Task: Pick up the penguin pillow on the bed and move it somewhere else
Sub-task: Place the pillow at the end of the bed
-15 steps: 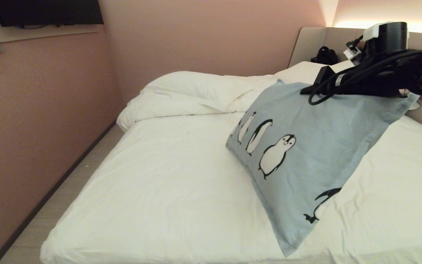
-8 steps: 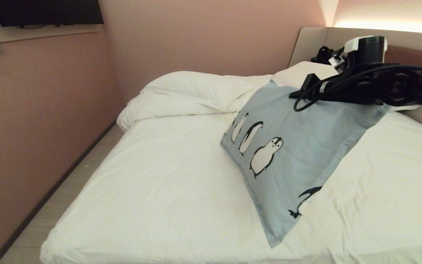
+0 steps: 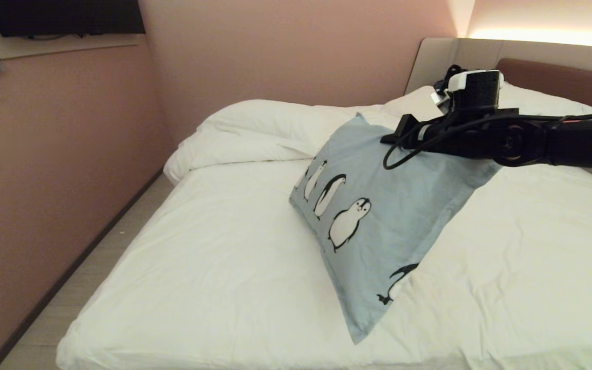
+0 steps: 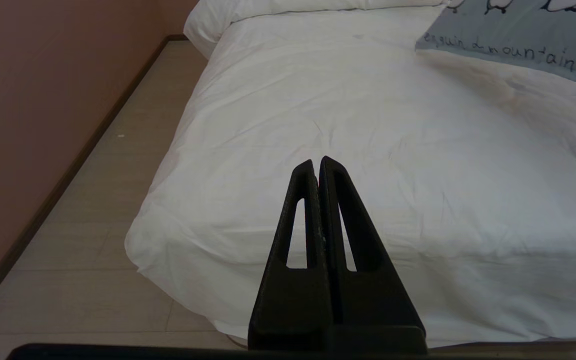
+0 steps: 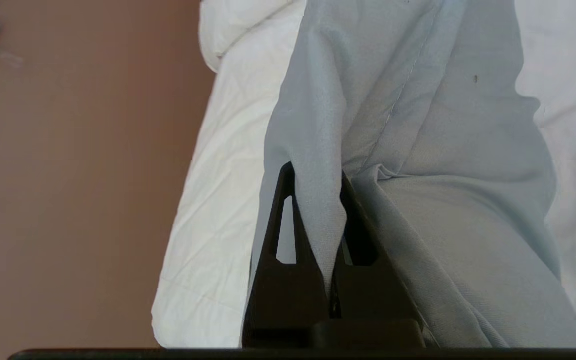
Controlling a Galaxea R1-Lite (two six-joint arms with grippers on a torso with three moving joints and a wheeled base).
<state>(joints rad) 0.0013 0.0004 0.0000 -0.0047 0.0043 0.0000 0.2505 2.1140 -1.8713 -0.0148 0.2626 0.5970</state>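
I should let go of the penguin pillow with my right gripper on the white sheet point(image 3: 385, 252) between the duvet and the near side of the bed.
The penguin pillow point(image 3: 388, 205), pale blue-grey with black-and-white penguins, hangs slanted over the middle of the bed point(image 3: 224, 246). Its upper edge is lifted and its lower corner lies near the sheet at the foot. My right gripper point(image 3: 387, 137) reaches in from the right and is shut on a fold of that upper edge; in the right wrist view the cloth point(image 5: 443, 125) is pinched between the fingers of the gripper point(image 5: 315, 172). My left gripper point(image 4: 316, 162) is shut and empty, parked low before the foot of the bed, with the pillow's script edge point(image 4: 518, 30) far ahead.
A bunched white duvet point(image 3: 265, 128) lies at the far left of the bed, and white pillows point(image 3: 532, 100) lean on the brown headboard point(image 3: 558, 79). A pink wall and a narrow strip of floor point(image 3: 70, 293) run along the bed's left side. A dark screen point(image 3: 65, 15) hangs on the wall.
My right arm has swung left and come down a little, carrying the pillow left towards the middle of the bed. The white pillows at the headboard now show behind it.
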